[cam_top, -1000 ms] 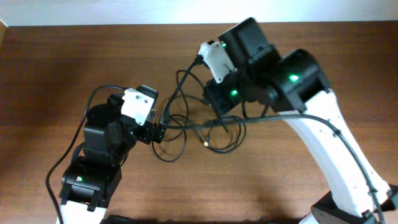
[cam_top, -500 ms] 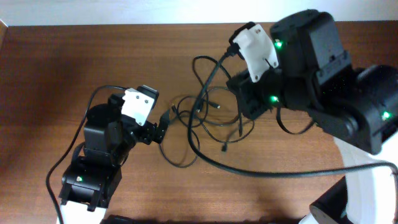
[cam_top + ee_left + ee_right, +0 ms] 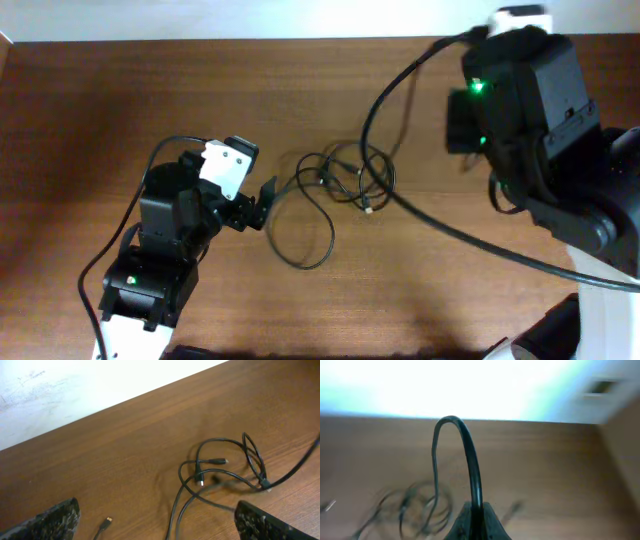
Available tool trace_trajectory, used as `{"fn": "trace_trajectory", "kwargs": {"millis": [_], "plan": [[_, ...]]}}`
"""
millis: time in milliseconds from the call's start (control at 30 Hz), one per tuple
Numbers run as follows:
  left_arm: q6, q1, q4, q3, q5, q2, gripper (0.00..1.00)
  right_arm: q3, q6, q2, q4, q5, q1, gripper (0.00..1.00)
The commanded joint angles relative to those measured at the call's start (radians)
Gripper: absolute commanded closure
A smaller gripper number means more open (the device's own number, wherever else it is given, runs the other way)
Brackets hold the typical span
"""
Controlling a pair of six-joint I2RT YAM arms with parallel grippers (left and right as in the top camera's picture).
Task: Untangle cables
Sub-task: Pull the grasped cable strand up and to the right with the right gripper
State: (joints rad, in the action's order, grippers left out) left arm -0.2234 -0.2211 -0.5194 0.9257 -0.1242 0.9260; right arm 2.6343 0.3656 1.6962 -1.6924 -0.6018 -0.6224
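Note:
The robot's right gripper needs to release the black cable on the brown table (image 3: pixel 588 171) far to the right, well away from the tangle.
The black cables (image 3: pixel 340 180) lie in a loose tangle of loops at the table's middle, with a long loop (image 3: pixel 300 255) toward the front. In the left wrist view the cables (image 3: pixel 225 467) lie ahead, two strands run between my fingers, and a small plug (image 3: pixel 106 521) lies apart. My left gripper (image 3: pixel 263 205) (image 3: pixel 157 519) is open and empty at the tangle's left edge. My right gripper (image 3: pixel 475 517) is shut on one cable (image 3: pixel 470 460), which arches up and drops to the blurred tangle. In the overhead view its fingers are hidden under the raised right arm (image 3: pixel 520 100).
The thick black arm wire (image 3: pixel 375 110) sweeps from the right wrist camera down past the tangle and off to the right edge (image 3: pixel 560 265). The brown table meets a white surface at the back (image 3: pixel 200 20).
My right arm has risen and swung back and to the right with a cable in its grip. The tangle has stayed in about the same place. My left arm has barely moved.

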Motion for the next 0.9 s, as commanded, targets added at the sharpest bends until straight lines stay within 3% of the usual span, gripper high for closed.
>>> {"fn": "trace_trajectory", "kwargs": {"millis": [0, 100, 133, 233, 300, 333, 567, 633, 700, 867], "plan": [[0.006, 0.003, 0.002, 0.005, -0.011, 0.0, 0.01, 0.004, 0.179, -0.072, -0.002, -0.336, 0.002, 0.96], [0.006, 0.003, 0.003, 0.005, -0.012, 0.0, 0.01, 0.004, 0.175, -0.144, 0.005, -0.317, 0.002, 0.96], [0.006, 0.003, 0.003, 0.005, -0.011, 0.0, 0.01, 0.004, 0.174, -0.152, 0.01, -0.188, 0.002, 0.96], [0.006, 0.003, 0.003, 0.005, -0.012, 0.0, 0.01, 0.004, 0.09, -0.117, 0.009, 0.341, 0.002, 0.96], [0.006, 0.003, 0.002, 0.005, -0.012, 0.0, 0.01, 0.004, -0.031, -0.046, -0.006, 0.843, 0.0, 0.96], [0.006, 0.003, 0.002, 0.005, -0.012, 0.0, 0.01, 0.001, -0.063, -0.021, -0.006, 0.972, -0.008, 0.96], [0.006, 0.003, 0.002, 0.005, -0.011, 0.0, 0.01, 0.002, -0.069, -0.098, -0.006, 0.967, -0.101, 0.96], [0.006, 0.003, 0.002, 0.005, -0.011, 0.0, 0.01, 0.002, -0.039, -0.164, -0.006, 0.831, -0.225, 0.96], [0.006, 0.003, 0.002, 0.005, -0.011, 0.0, 0.01, 0.002, -0.009, -0.227, -0.006, 0.564, -0.322, 0.96], [0.006, 0.003, 0.003, 0.005, -0.011, 0.0, 0.01, -0.024, 0.018, -0.299, -0.006, 0.327, -0.341, 0.96]]}}
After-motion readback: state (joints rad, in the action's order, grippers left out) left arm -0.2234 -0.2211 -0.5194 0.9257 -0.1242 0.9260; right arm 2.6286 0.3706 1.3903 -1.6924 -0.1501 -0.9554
